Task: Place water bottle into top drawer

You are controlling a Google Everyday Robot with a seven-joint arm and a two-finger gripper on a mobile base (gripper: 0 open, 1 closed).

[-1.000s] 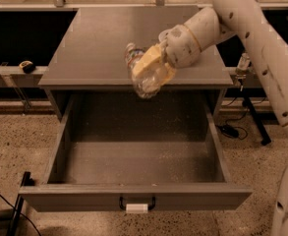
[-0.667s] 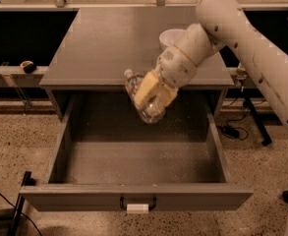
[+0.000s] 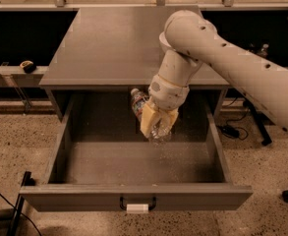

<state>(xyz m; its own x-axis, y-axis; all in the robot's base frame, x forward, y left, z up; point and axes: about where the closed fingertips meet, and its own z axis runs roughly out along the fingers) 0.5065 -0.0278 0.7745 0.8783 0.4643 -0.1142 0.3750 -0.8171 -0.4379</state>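
Note:
Next, my gripper lets go of the water bottle on the middle of the top drawer's bottom [image 3: 152,144], behind the black handle.
The top drawer [image 3: 133,196] is pulled fully open, with a speckled grey floor and a black handle bearing a white tag [image 3: 137,208]. My gripper [image 3: 158,125] points down inside the drawer's back half. Its yellowish fingers [image 3: 148,122] are shut on the water bottle [image 3: 142,105], a small clear crinkled bottle. The bottle is tilted, neck up and to the left, and is held a little above the drawer floor. Its lower end is partly hidden by the fingers.
The grey cabinet top [image 3: 114,38] lies behind the drawer, partly covered by my white arm [image 3: 232,63], which comes in from the right. Drawer side walls [image 3: 60,146] flank the gripper. Cables [image 3: 232,131] and a black stand lie on the speckled floor at right.
My gripper has carried the water bottle down and forward from above the cabinet's front edge into the open drawer. The arm now hides the white bowl on the cabinet top.

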